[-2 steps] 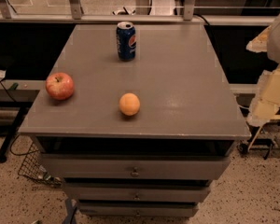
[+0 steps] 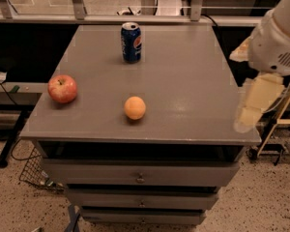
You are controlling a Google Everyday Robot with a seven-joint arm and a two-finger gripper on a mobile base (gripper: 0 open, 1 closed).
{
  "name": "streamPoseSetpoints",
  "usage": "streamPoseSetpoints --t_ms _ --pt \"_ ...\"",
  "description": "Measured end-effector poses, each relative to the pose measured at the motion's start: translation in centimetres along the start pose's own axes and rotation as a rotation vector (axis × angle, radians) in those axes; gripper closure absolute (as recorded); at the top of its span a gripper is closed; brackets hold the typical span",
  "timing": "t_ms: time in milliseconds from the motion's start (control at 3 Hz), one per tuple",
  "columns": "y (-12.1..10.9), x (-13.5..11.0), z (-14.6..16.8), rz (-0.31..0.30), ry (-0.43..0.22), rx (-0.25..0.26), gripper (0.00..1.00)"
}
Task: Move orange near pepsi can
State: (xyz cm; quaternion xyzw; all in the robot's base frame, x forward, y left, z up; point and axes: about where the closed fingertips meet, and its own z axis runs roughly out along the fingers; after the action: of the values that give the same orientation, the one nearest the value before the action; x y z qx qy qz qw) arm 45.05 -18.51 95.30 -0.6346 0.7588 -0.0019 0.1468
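Note:
Next, I need to move my gripper to the orange and close it on the orange's side [image 2: 142,107] that points away from the red apple.
The orange [image 2: 135,108] lies on the grey cabinet top [image 2: 183,81], near the front edge at the middle. The pepsi can [image 2: 131,42] stands upright at the back of the top, well apart from the orange. My gripper [image 2: 252,106] hangs at the right edge of the cabinet top, below the white arm housing [image 2: 275,40]. It is far to the right of the orange and holds nothing that I can see.
A red apple [image 2: 63,88] sits at the left edge of the top. Drawers [image 2: 140,173] are below the top. A window rail [image 2: 135,18] runs behind the cabinet. A wire basket [image 2: 31,173] stands on the floor at the left.
The arm and gripper have moved a little to the left, closer to the cabinet's right edge. The orange, the can and the apple have not moved.

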Motion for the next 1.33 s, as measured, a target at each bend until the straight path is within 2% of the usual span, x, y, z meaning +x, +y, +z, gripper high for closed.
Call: streamPoseSetpoints --t_ms 333,667,1000,1333 --pt "0.8 -4.9 5.7 -0.129 -0.015 -0.134 0.0" --pt "1.8 -7.9 9.4 -0.202 -0.019 -0.221 0.0" --pt "2.1 -10.3 11.8 -0.236 -0.035 -0.26 0.0" --pt "1.4 -12.2 13.0 -0.253 -0.056 -0.266 0.0"
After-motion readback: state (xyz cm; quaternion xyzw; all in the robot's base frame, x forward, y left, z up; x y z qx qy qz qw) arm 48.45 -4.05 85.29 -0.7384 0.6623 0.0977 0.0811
